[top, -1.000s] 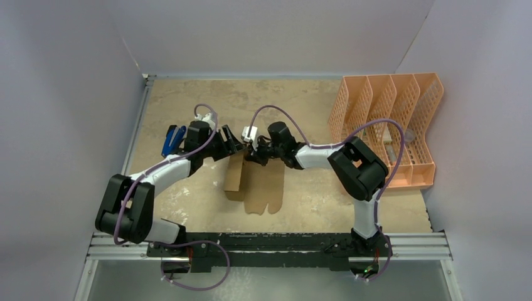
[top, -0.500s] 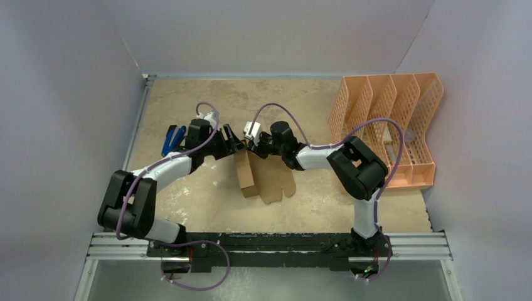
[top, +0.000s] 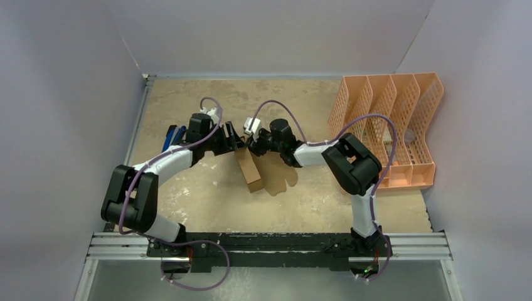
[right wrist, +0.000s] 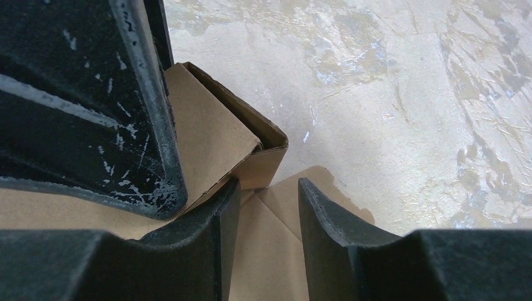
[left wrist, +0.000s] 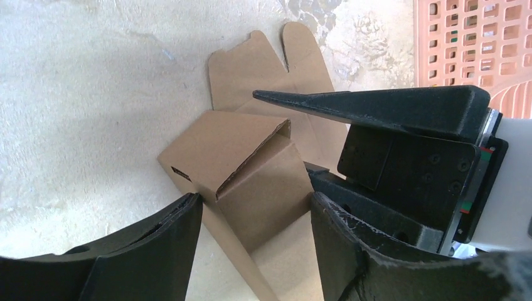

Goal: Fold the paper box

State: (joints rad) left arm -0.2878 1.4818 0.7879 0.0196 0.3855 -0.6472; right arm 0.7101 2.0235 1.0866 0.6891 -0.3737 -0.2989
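The box's raised side has gaping folded layers at its far end, so next my open right gripper takes the box's corner edge (right wrist: 275,149) and pinches them together.
The paper box (top: 253,172) is plain brown cardboard, partly folded, with one side raised into a narrow walled strip and a flat flap with rounded tabs (top: 280,180) lying to its right. In the left wrist view my left gripper (left wrist: 256,207) straddles the raised folded part (left wrist: 251,169), and both fingers touch its sides. My right gripper (right wrist: 266,194) is open over the flat creased sheet (right wrist: 270,244). Its left finger (right wrist: 213,232) rests against the raised wall (right wrist: 207,138). The two grippers meet at the box's far end in the top view, left gripper (top: 237,144) and right gripper (top: 254,147).
A peach-orange perforated file organizer (top: 389,128) stands at the right side of the table. A blue object (top: 172,139) lies beside the left arm's wrist. Grey walls enclose the table on three sides.
The box has swung round and shifted to the right and further from the bases, its raised strip now slanted. Both grippers moved slightly away from the bases with it.
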